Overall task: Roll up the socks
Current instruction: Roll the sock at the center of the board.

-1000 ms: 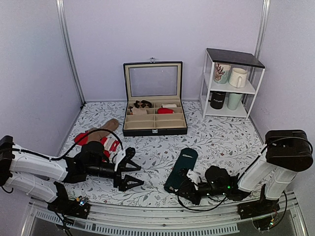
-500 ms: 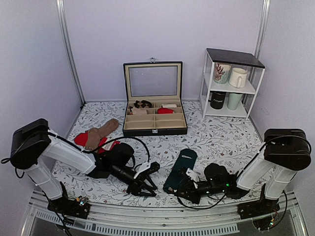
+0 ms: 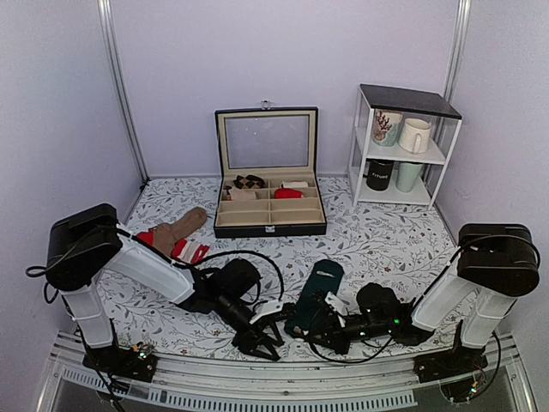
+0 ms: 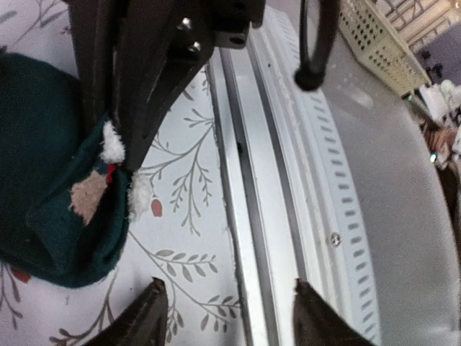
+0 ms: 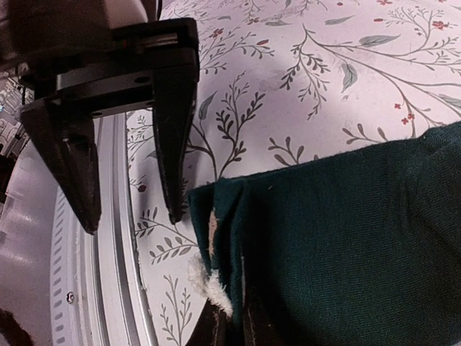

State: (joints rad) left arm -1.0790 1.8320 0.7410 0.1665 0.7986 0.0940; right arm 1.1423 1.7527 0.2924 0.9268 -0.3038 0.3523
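Next, my left gripper takes that loose corner (image 5: 217, 196) before rolling, as the socks' other corner sticks out and only my right gripper pinches their near end.
The socks (image 3: 316, 290) are dark teal and lie flat on the floral cloth, their near end lifted. My right gripper (image 3: 311, 324) is shut on that near edge; in the right wrist view the fabric (image 5: 346, 238) is pinched into a fold at its tips (image 5: 230, 328), with white fuzz showing. My left gripper (image 3: 264, 333) hovers just left of that end, open with nothing between its fingers (image 4: 155, 317). The left wrist view shows the socks (image 4: 50, 180) at the left, held by the right gripper (image 4: 121, 160).
A metal rail (image 3: 283, 373) runs along the table's near edge, right beside both grippers. Tan socks (image 3: 177, 228) and red socks (image 3: 187, 250) lie at the left. An open black compartment box (image 3: 269, 225) stands at the back centre, a white shelf (image 3: 364, 146) with mugs at the back right.
My left arm has swung right along the near edge to just beside the socks' near end, and its jaws have narrowed. The right gripper has kept its pinch on the socks.
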